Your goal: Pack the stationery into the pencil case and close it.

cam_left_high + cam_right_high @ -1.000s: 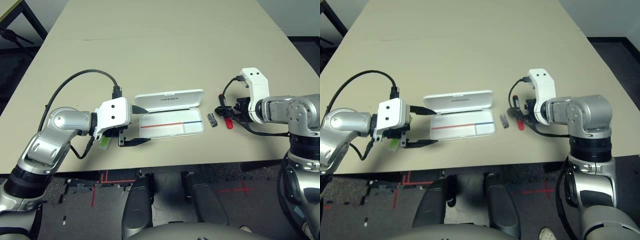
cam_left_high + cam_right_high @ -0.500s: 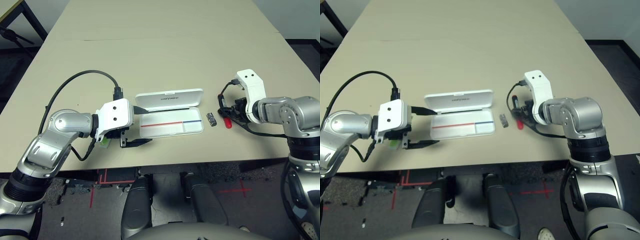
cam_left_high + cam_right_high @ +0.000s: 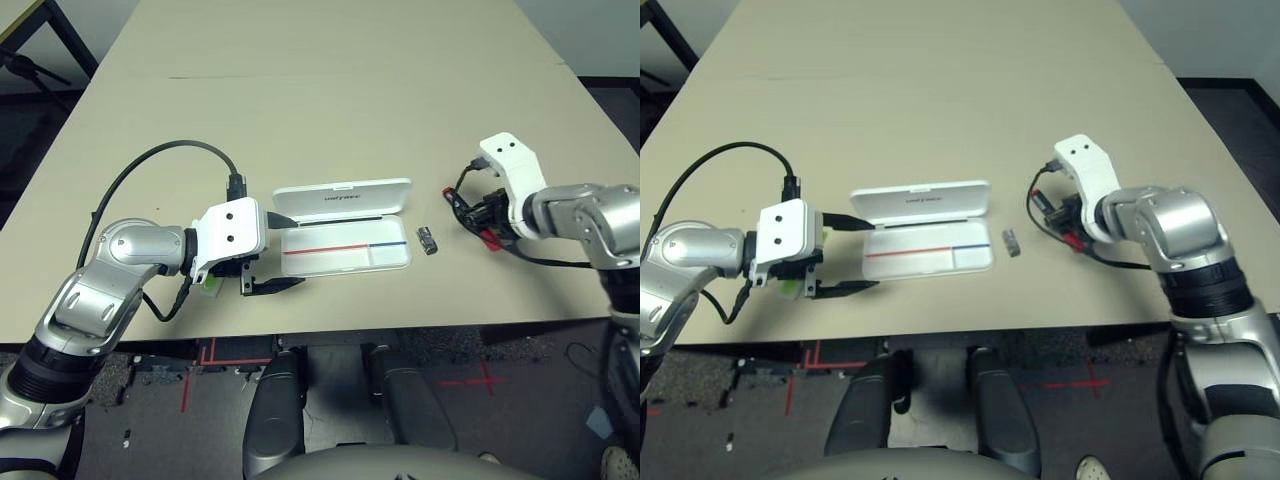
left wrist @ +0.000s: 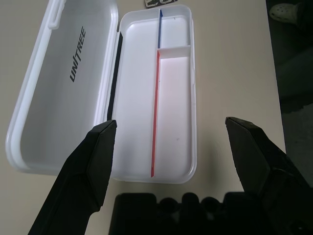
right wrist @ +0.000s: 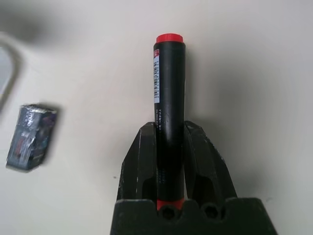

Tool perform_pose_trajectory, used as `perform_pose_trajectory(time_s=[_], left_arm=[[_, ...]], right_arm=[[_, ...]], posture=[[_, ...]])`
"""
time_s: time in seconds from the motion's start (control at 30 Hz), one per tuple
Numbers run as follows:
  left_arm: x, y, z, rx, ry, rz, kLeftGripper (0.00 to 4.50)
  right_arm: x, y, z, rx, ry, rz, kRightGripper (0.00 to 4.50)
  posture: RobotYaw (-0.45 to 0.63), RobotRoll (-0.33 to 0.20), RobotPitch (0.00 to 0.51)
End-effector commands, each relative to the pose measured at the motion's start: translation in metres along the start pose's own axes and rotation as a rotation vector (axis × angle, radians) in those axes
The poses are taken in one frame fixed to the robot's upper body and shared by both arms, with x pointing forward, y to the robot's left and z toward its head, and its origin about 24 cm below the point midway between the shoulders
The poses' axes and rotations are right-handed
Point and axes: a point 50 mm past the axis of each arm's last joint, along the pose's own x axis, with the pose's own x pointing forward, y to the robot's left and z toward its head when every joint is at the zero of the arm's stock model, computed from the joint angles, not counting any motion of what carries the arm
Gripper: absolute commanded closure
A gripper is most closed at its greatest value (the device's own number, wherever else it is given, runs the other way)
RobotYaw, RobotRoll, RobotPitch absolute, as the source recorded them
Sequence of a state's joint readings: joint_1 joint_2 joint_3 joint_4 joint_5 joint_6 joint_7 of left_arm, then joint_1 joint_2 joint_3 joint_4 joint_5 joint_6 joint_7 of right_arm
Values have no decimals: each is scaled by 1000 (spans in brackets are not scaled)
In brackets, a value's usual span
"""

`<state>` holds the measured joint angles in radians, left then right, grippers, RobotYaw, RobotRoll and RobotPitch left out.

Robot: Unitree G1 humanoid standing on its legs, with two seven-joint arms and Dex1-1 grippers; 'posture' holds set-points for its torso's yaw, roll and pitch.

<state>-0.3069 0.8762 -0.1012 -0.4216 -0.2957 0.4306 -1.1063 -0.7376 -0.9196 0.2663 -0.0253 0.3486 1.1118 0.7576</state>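
Observation:
My right gripper is to set the red marker down in the tray (image 3: 343,228), in the space between the red-and-blue line and the lid.
The white pencil case (image 3: 345,258) lies open near the table's front edge, its lid (image 3: 345,200) folded back and a red-and-blue line along its tray (image 4: 171,112). My left gripper (image 3: 293,250) stands open at the case's left end, its fingers either side of that end. A light-green highlighter (image 3: 210,286) lies under that wrist. A tiny grey piece (image 3: 429,240) rests on the table just right of the case. Further right, my right gripper (image 3: 478,215) is shut on the red marker (image 5: 168,93), gripping its black barrel.
A black cable (image 3: 150,165) loops from my left wrist over the table. The table's front edge (image 3: 400,328) runs close below the case. The tan tabletop (image 3: 330,90) stretches far beyond the case.
My right gripper has shut on the red marker and carried it a little to the right, away from the grey piece. My left gripper has stayed open at the case.

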Motion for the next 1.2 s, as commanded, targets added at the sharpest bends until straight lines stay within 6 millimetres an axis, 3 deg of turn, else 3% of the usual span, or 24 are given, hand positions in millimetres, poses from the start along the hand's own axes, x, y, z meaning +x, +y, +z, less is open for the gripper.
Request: perform_pose_trajectory(time_s=[0.03, 0.33, 0.63, 0.87, 1.2], left_arm=[[0, -1, 1, 12, 7, -36, 0], [-4, 0, -1, 10, 24, -45, 0], [-5, 0, -2, 10, 37, -53, 0], [-4, -1, -3, 10, 45, -59, 0], [-2, 0, -4, 13, 51, -60, 0]], right_arm=[[-11, -6, 11, -177, -26, 118, 3988], [-36, -8, 36, -486, -103, 366, 3988], [-47, 15, 39, -633, -102, 633, 3988], [-36, 38, 46, -674, -143, 695, 3988], [-1, 77, 61, -763, -240, 689, 3988]], posture=[[65, 0, 201], [62, 0, 199], [65, 0, 199], [66, 0, 198], [86, 0, 200]])
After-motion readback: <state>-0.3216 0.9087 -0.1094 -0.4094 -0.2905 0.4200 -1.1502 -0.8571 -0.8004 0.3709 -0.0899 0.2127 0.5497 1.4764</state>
